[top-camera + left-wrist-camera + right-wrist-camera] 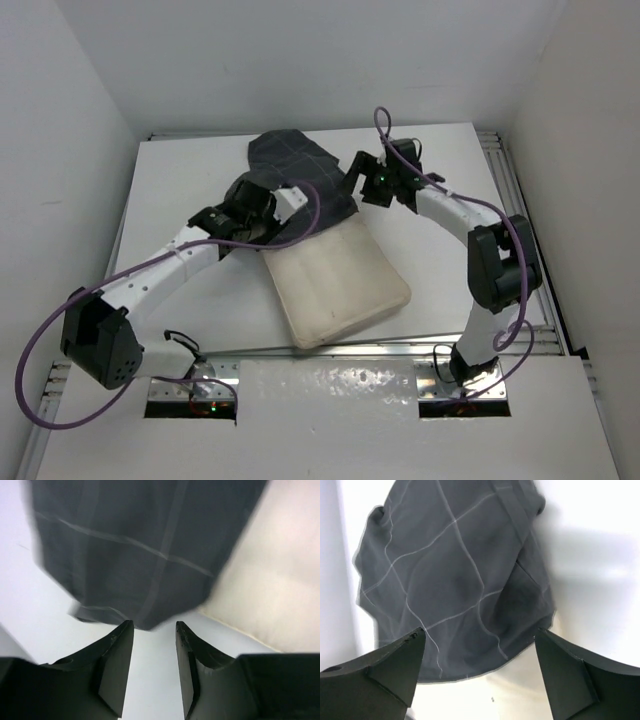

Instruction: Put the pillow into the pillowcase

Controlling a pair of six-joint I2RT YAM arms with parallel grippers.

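Observation:
The cream-white pillow is next for my right gripper to reach across, and it should grab the pillow's long edge (275,274) beside my left gripper, just outside the pillowcase's hem.
The cream-white pillow (340,285) lies slantwise on the table, and its far end is covered by the dark checked pillowcase (290,160), which is bunched toward the back. My left gripper (262,195) sits at the case's left edge. In the left wrist view its jaws (154,627) stand apart over bare table, just short of the pillowcase (145,545), with the pillow (280,580) to the right. My right gripper (352,185) is at the case's right edge. In the right wrist view it (480,635) is wide open above the hem of the pillowcase (455,580), which lies over the pillow (510,695).
The white table (180,180) ends at white walls on the left, back and right. A metal rail (520,220) runs along the right side. Purple cables (300,225) trail along both arms.

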